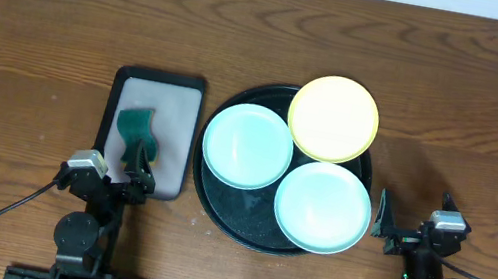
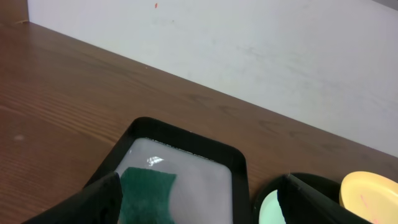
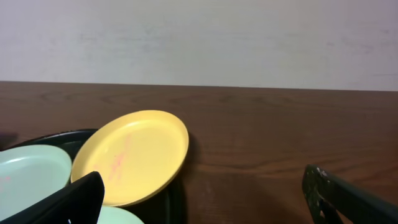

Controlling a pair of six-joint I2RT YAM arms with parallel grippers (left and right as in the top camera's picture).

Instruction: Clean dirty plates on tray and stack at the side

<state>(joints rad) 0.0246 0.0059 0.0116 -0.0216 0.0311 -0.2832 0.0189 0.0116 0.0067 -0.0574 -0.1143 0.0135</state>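
The robot's left gripper should next move to the middle of the green sponge (image 1: 138,131) (image 2: 146,200) in the grey tray and close there.
The black round tray (image 1: 235,210) holds three plates: a yellow plate (image 1: 334,118) at the back, overhanging the rim, a mint plate (image 1: 248,146) on the left and a mint plate (image 1: 323,208) at the front right. In the right wrist view the yellow plate (image 3: 134,152) shows a faint pink smear, with a mint plate (image 3: 28,177) to its left. My left gripper (image 1: 137,174) is open over the near end of the grey tray. My right gripper (image 1: 395,225) is open and empty, right of the black tray. Both also show open in the wrist views (image 2: 202,179) (image 3: 204,174).
A grey rectangular tray with a black rim (image 1: 182,118) lies left of the black tray and holds a green sponge (image 1: 135,126), which also shows in the left wrist view (image 2: 146,193). Bare wooden table (image 1: 456,113) lies right of the plates.
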